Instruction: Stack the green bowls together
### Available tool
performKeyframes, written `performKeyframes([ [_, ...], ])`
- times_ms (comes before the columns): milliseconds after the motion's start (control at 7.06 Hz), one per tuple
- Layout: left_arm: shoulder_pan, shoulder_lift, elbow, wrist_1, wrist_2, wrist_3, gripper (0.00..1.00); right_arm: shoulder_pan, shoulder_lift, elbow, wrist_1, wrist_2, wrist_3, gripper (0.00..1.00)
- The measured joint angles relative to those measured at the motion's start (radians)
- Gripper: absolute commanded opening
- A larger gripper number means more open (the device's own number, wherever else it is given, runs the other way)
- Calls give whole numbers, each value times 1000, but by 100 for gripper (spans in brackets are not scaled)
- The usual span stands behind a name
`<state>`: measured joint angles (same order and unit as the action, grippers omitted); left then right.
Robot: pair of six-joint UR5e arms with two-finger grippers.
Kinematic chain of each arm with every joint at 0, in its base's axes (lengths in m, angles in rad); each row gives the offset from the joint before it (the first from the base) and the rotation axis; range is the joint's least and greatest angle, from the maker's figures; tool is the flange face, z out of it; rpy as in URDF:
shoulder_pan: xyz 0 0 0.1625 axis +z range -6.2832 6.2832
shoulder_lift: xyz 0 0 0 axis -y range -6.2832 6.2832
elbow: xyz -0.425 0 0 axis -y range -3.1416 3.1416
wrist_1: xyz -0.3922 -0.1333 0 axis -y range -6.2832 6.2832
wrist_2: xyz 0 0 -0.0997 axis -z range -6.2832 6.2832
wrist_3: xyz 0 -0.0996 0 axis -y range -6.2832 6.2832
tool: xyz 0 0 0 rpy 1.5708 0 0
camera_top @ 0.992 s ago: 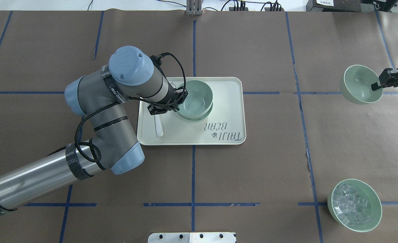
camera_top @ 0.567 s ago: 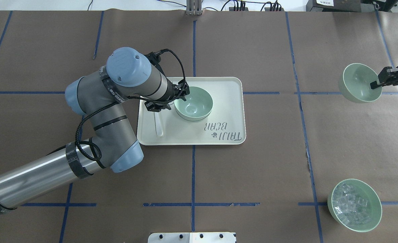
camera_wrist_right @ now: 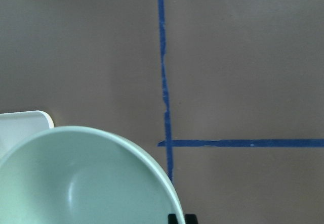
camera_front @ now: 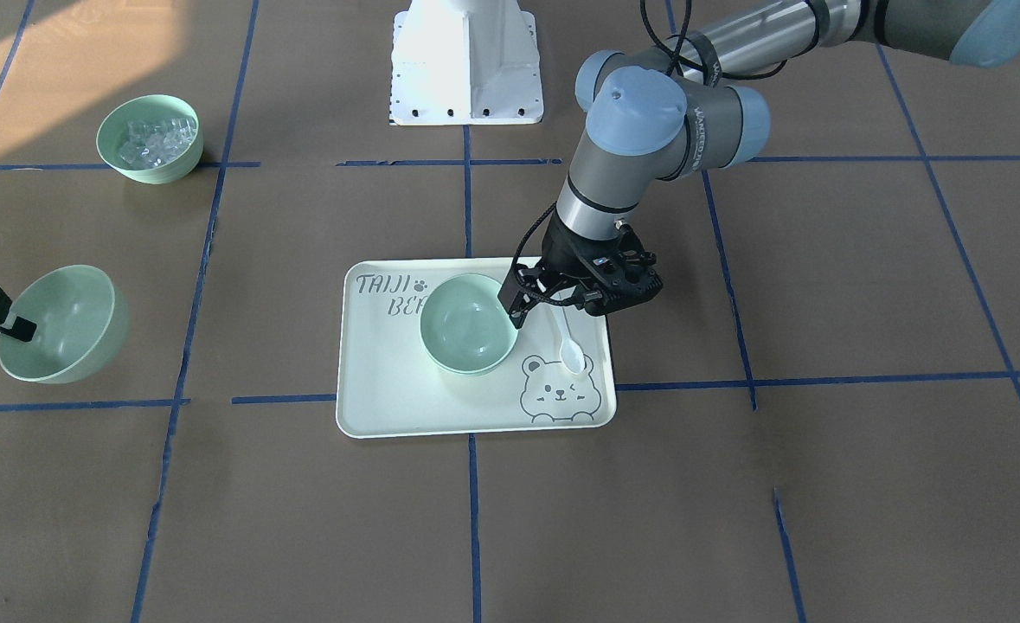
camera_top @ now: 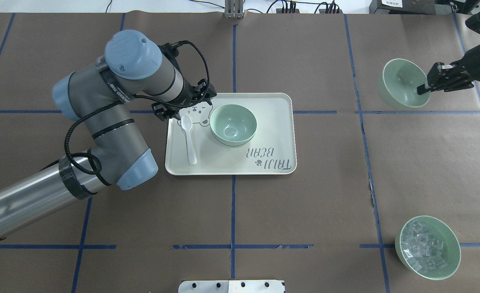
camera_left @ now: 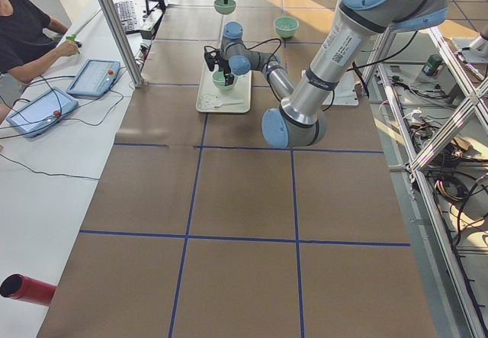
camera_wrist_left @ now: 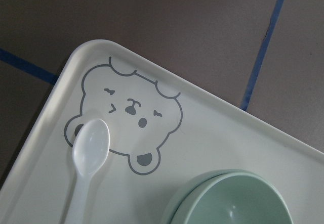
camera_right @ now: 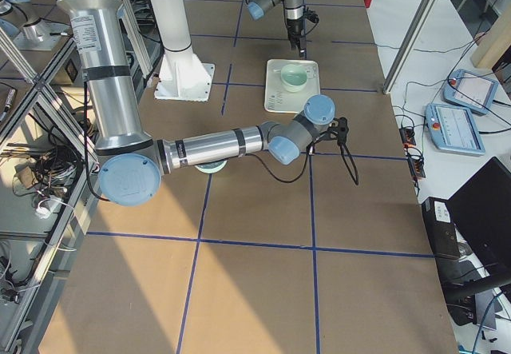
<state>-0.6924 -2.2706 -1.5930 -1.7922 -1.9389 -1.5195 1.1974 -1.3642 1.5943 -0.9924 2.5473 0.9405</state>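
My right gripper will release its green bowl inside the nested bowls on the bear-print tray point(camera_front: 470, 323), next to the white spoon.
Two green bowls point(camera_top: 233, 124) sit nested on the bear-print tray point(camera_top: 272, 140); the double rim shows in the left wrist view point(camera_wrist_left: 223, 196). My left gripper point(camera_top: 185, 106) is open and empty, raised over the tray's far left corner, clear of the stack point(camera_front: 466, 324). My right gripper point(camera_top: 425, 87) is shut on the rim of a third green bowl point(camera_top: 400, 83), held tilted at the far right. That bowl also shows in the front view point(camera_front: 60, 324) and the right wrist view point(camera_wrist_right: 86, 183).
A white spoon point(camera_top: 190, 142) lies on the tray left of the stack. A green bowl of clear ice-like cubes point(camera_top: 427, 247) stands at the near right. The robot base plate point(camera_top: 231, 286) is at the near edge. Brown paper with blue tape lines covers the table.
My left gripper has let go of the upper bowl, now nested in the tray bowl, and drawn back to the tray's far left corner. My right gripper has carried its bowl leftward and away.
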Motion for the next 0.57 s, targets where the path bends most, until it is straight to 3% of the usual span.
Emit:
performKeyframes([
  [283, -65, 76, -106, 90, -42, 149, 100, -115, 113, 18, 0, -45, 187, 0],
  [567, -140, 148, -208, 152, -77, 278, 100, -264, 239, 18, -50, -154, 309, 0],
])
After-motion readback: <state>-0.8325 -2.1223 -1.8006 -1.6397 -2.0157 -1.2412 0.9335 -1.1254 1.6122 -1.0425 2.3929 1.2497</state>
